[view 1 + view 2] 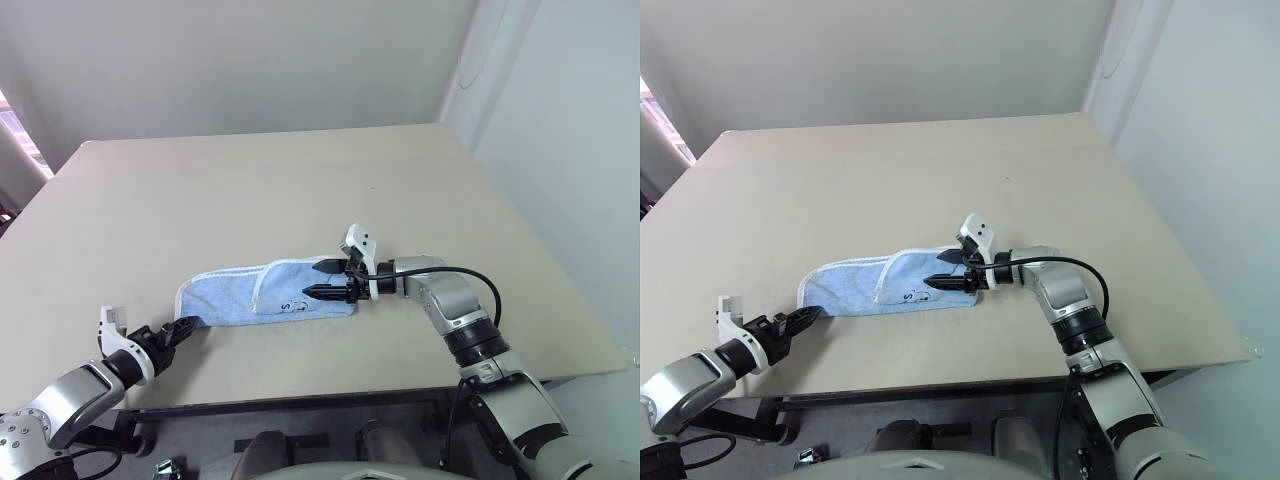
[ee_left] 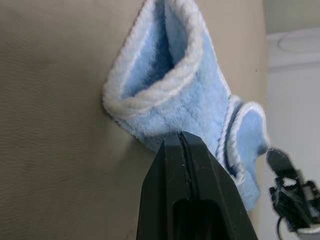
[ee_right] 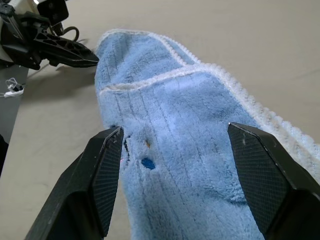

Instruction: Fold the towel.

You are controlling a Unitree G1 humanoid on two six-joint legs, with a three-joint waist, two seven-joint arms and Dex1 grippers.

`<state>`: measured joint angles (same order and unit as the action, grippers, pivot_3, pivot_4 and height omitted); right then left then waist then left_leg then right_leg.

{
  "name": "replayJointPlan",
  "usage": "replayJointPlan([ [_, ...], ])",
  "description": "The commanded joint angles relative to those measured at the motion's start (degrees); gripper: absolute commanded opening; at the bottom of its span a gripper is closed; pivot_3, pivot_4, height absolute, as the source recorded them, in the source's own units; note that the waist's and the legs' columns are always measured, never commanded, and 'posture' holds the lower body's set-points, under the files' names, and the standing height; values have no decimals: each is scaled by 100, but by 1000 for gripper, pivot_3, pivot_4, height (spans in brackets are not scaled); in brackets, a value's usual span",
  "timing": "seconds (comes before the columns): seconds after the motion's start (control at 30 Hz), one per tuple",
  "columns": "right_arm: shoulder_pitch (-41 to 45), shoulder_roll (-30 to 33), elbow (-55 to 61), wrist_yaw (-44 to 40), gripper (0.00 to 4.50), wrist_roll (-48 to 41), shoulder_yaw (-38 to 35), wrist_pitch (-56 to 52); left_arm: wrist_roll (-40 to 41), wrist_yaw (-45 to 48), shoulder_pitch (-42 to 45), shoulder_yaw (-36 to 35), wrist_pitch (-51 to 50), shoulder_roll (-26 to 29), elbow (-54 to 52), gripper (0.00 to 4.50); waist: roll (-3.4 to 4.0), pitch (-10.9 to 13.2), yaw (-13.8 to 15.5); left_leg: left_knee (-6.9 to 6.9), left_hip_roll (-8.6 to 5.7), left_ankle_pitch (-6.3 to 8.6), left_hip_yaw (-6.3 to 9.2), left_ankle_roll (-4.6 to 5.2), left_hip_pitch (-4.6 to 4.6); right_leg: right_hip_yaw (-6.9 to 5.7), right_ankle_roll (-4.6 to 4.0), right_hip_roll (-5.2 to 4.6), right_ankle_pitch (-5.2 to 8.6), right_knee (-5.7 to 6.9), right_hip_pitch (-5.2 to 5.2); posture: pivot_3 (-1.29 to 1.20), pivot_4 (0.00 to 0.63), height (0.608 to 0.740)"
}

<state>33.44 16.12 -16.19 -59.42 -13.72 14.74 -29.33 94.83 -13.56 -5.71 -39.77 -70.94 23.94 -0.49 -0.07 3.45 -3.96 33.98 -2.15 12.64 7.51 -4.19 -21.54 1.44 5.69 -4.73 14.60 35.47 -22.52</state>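
Note:
Empty left gripper, shut by the towel's long side, should open, take the white-edged corner (image 2: 118,108), then fold that end over.
The light blue towel (image 1: 265,293) with white stitched edging lies as a long folded strip near the table's front edge. My right gripper (image 1: 322,280) is open at the towel's right end, both fingers over the cloth. The right wrist view has small dark ink marks (image 3: 145,162) on the cloth between those fingers (image 3: 105,185). My left gripper (image 1: 186,324) is shut, its tip at the rolled left end of the towel (image 2: 165,85). No cloth shows between its fingers (image 2: 187,175).
The beige table (image 1: 300,180) stretches wide behind and to both sides of the towel. Its front edge (image 1: 330,390) runs close below the towel. A white wall (image 1: 560,120) stands along the table's right side.

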Motion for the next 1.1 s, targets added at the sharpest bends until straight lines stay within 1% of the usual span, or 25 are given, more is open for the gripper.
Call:
replayJointPlan([
  [0.03, 142, -23, 61, -25, 3451, 4, -15, 180, -112, 191, -177, 167, 250, 111, -129, 23, 0, 0, 1, -1, 0, -2, 0, 3, 0, 0, -3, 0, -2, -1, 0, 0, 0, 731],
  [0.07, 139, -17, 62, -27, 3451, 18, -8, 200, -129, 235, -209, 203, 329, 121, -163, 23, 0, 0, 4, -2, 0, -2, -1, 4, -2, 0, -3, 1, -2, -2, 0, 0, 0, 731],
  [0.1, 137, -13, 63, -29, 3451, 26, -4, 212, -120, 271, -238, 240, 386, 138, -180, 378, 0, 0, 3, -3, 0, -2, -1, 3, -2, 0, -3, 1, -1, -3, 0, 0, 0, 731],
  [0.13, 129, -8, 67, -34, 3451, 30, -1, 227, -174, 355, -268, 271, 470, 156, -229, 575, 0, 0, 3, -3, 0, -1, -1, 2, -3, 0, -2, 1, -1, -5, 0, 0, 0, 731],
  [0.27, 116, 9, 65, -54, 3451, 42, 1, 244, -197, 365, -321, 320, 715, 189, -169, 1950, 0, 0, 2, -2, 0, 4, -2, -6, -2, 0, 11, 0, 7, -9, -1, 0, 0, 731],
  [0.3, 116, 10, 56, -54, 3451, 46, 1, 247, -103, 329, -336, 340, 704, 210, -121, 2219, 0, 0, 3, -3, 0, 4, -2, -6, -2, 0, 11, 0, 7, -9, -1, 0, 0, 731],
  [0.33, 115, 13, 48, -54, 3451, 51, 0, 252, 6, 229, -347, 347, 725, 209, -70, 2698, 0, 0, 4, -3, 1, 4, -2, -6, -1, 0, 11, 0, 7, -9, -2, 0, 0, 731],
  [0.37, 114, 16, 45, -58, 3451, 54, -2, 255, 121, 128, -343, 334, 785, 189, -9, 2995, 1, 0, 4, -3, 1, 4, -2, -6, -1, 0, 12, 0, 7, -9, -2, 0, 0, 731],
  [0.53, 116, -10, 16, -43, 3451, 84, -4, 271, 437, -289, -279, 373, 1019, 177, 374, 2995, 10, -5, 5, -2, 1, 4, 1, -7, 5, 0, 17, 1, 11, -8, 1, 0, 0, 731],
  [0.67, 99, -18, 67, -44, 3451, 67, 7, 228, 627, -431, -337, 410, 1114, 214, 371, 2995, 22, -10, 3, -2, 1, 4, 1, -7, 6, 0, 17, 1, 11, -8, 1, 0, 0, 731],
  [0.8, 90, -10, 64, -41, 3451, 76, 19, 219, 759, -540, -583, 437, 1226, 214, 303, 2995, 26, -11, -2, -3, 1, 4, 0, -6, 6, 0, 16, 1, 10, -8, 1, 0, 0, 731],
  [0.9, 82, -7, 92, -40, 3451, 70, 27, 190, 798, -432, -791, 522, 1225, 251, 148, 2995, 28, -11, -3, -5, 1, 5, -1, -7, 6, 1, 16, 1, 10, -10, 0, 0, 0, 731],
  [0.97, 84, -13, 69, -39, 3451, 77, 34, 195, 684, -298, -851, 510, 1303, 289, 78, 2995, 28, -11, -5, -5, 1, 6, -2, -8, 5, 1, 17, 1, 10, -13, 0, 0, 0, 731],
  [1.1, 112, -38, 14, -44, 3451, 87, 52, 198, 420, 136, -772, 395, 1375, 638, 245, 2995, 29, -11, -7, -7, 2, 9, -4, -13, 3, 1, 16, 1, 10, -17, -5, 0, 0, 731],
])
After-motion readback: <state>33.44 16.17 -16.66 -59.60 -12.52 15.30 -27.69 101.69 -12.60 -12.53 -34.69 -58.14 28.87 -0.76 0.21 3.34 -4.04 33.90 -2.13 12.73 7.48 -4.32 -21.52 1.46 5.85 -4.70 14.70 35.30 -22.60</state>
